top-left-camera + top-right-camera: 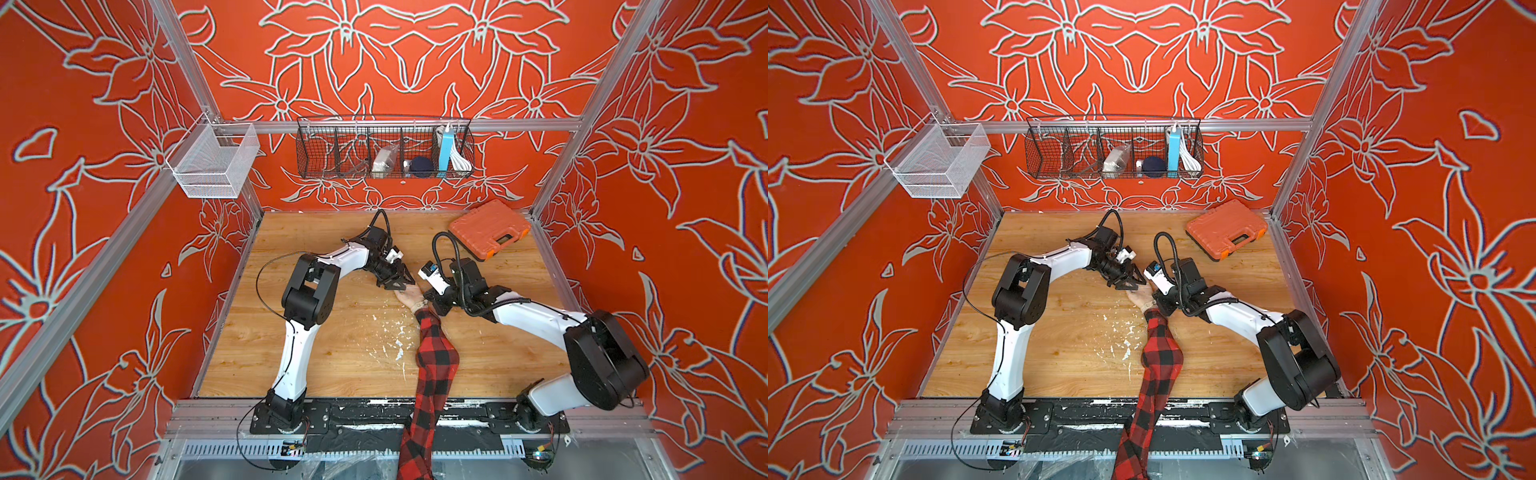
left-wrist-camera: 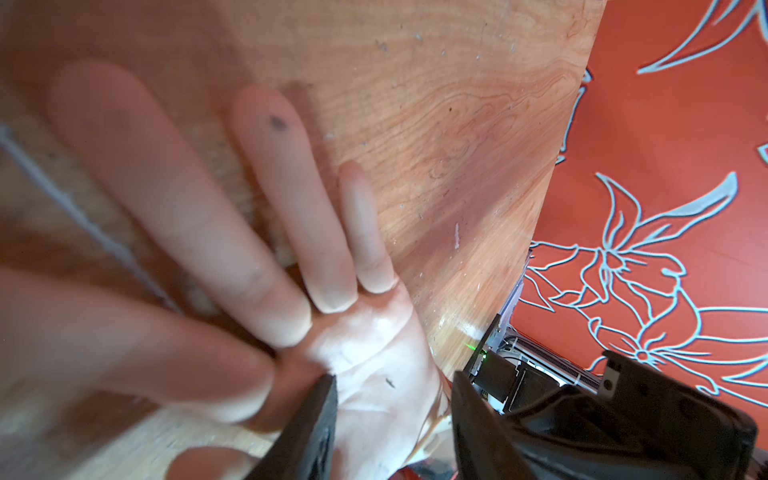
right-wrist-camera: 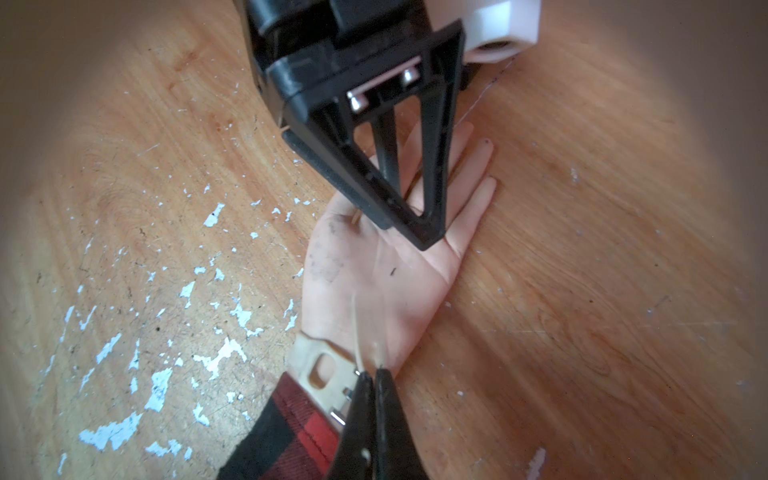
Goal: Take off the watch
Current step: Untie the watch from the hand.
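Observation:
The loose end of the watch strap sticks out past my right gripper's fingers over the palm, so I will open, grip its tip (image 3: pixel 367 301) and pull it across the buckle.
A mannequin hand (image 3: pixel 365 270) lies palm up on the wooden table, its arm in a red and black plaid sleeve (image 1: pixel 434 365). The watch (image 3: pixel 320 370) sits on the wrist with its cream strap and buckle upward; it shows small in both top views (image 1: pixel 417 306) (image 1: pixel 1148 307). My right gripper (image 3: pixel 372 372) (image 1: pixel 428 301) is shut on the thin loose strap end at the wrist. My left gripper (image 2: pixel 392 376) (image 1: pixel 399 286) is open and rests on the palm near the finger bases, one fingertip (image 2: pixel 328 386) touching the skin. The watch face is hidden.
An orange tool case (image 1: pixel 489 227) lies at the table's back right. A black wire basket (image 1: pixel 384 149) with small items hangs on the back wall. A white mesh basket (image 1: pixel 214 160) hangs at the left. White paint flecks (image 1: pixel 395 336) mark the wood beside the sleeve.

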`<state>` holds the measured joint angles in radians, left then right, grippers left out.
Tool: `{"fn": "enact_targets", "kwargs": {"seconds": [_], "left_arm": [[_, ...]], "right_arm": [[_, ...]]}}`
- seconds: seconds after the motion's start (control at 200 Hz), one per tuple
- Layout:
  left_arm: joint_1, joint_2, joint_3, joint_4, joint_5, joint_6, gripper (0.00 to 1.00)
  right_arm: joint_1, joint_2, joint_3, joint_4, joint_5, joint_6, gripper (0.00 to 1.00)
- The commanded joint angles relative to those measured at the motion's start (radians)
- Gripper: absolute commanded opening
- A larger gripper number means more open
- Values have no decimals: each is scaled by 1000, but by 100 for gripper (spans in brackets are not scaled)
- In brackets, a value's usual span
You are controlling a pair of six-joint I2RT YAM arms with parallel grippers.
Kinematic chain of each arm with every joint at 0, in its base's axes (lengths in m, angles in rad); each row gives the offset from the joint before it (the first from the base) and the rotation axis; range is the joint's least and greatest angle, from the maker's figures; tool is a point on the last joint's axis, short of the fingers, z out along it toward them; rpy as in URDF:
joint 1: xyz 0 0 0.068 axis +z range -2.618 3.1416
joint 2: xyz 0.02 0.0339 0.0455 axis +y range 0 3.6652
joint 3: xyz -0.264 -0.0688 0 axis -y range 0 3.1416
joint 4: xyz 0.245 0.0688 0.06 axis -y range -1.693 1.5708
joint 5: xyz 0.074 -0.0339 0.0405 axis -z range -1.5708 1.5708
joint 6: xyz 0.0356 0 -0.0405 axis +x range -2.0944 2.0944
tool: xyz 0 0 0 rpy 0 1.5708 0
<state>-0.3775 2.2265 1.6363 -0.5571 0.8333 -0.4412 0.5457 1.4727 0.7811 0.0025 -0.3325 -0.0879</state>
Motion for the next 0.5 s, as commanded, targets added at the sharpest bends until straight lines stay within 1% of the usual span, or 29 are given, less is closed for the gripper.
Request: {"fn": "enact_targets", "kwargs": {"seconds": [0.0,0.205,0.325,0.345,0.415,0.495], "left_arm": [[12,76,-15,-27,-148,33,47],[11,59,-15,-20,-145,33,47],[11,28,-16,-21,-151,43,48],[12,21,-14,-20,-151,45,48],[11,-4,-17,-8,-145,47,48],[11,-47,-31,28,-115,48,48]], "right_arm": [[-18,-43,-22,67,62,93,0],[-17,-48,-72,187,-32,114,0],[-18,-47,-69,190,-48,126,0],[-18,-48,-69,186,-48,127,1],[-18,-51,-58,162,-39,134,12],[-17,-49,-37,119,-17,162,19]]}}
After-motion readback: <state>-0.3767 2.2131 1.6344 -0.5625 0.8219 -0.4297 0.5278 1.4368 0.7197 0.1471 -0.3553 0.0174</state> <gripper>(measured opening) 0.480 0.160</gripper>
